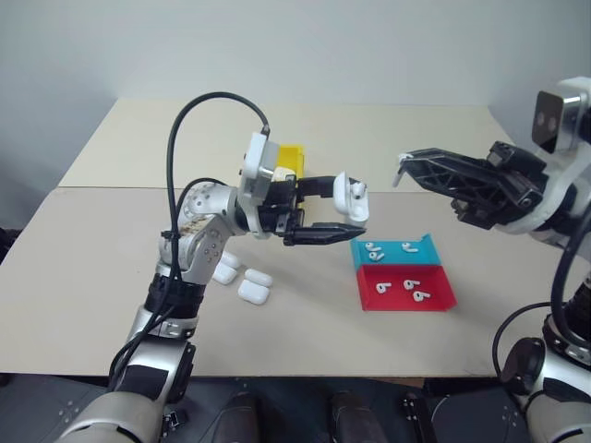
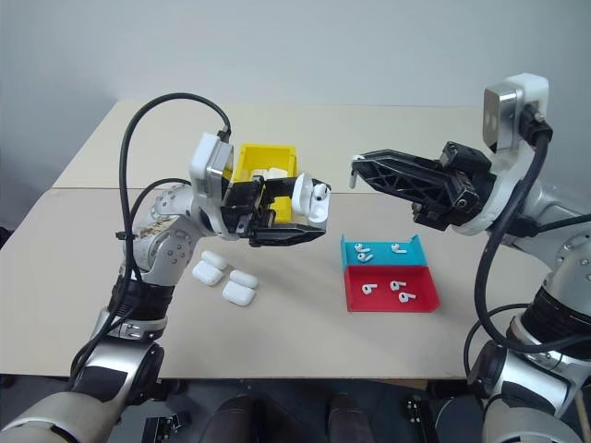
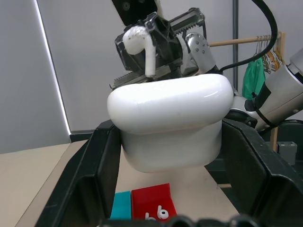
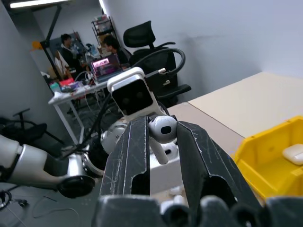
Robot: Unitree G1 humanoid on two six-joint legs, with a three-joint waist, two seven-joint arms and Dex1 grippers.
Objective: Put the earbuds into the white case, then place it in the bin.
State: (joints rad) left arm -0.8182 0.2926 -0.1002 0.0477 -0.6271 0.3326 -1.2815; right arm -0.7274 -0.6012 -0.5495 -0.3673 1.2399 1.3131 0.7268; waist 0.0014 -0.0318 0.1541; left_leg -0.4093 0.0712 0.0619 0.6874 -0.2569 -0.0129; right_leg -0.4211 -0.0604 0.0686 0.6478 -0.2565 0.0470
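Next, I let go of the earbud with my right gripper in the white case's empty slot [image 1: 359,208] [image 4: 155,158], next to the earbud already sitting there.
My left gripper [image 1: 349,208] is shut on the white case [image 1: 349,194], holding it above the table in front of the yellow bin [image 1: 291,159]. The case fills the space between the fingers [image 3: 85,179] in the left wrist view, and an earbud seems to sit in its top [image 2: 319,195]. To its right, my right gripper [image 1: 402,162] is raised level and points at the case, a short gap away. It is shut on one earbud [image 4: 162,128], pinched at the fingertips [image 4: 135,142] with its stem hanging down. More earbuds [image 1: 374,249] lie in the trays.
A blue tray [image 1: 420,251] and a red tray [image 1: 439,293] sit one behind the other at centre right, each holding loose earbuds. Two spare white cases [image 1: 245,277] lie on the table by my left forearm. The bin holds a white case [image 4: 293,153].
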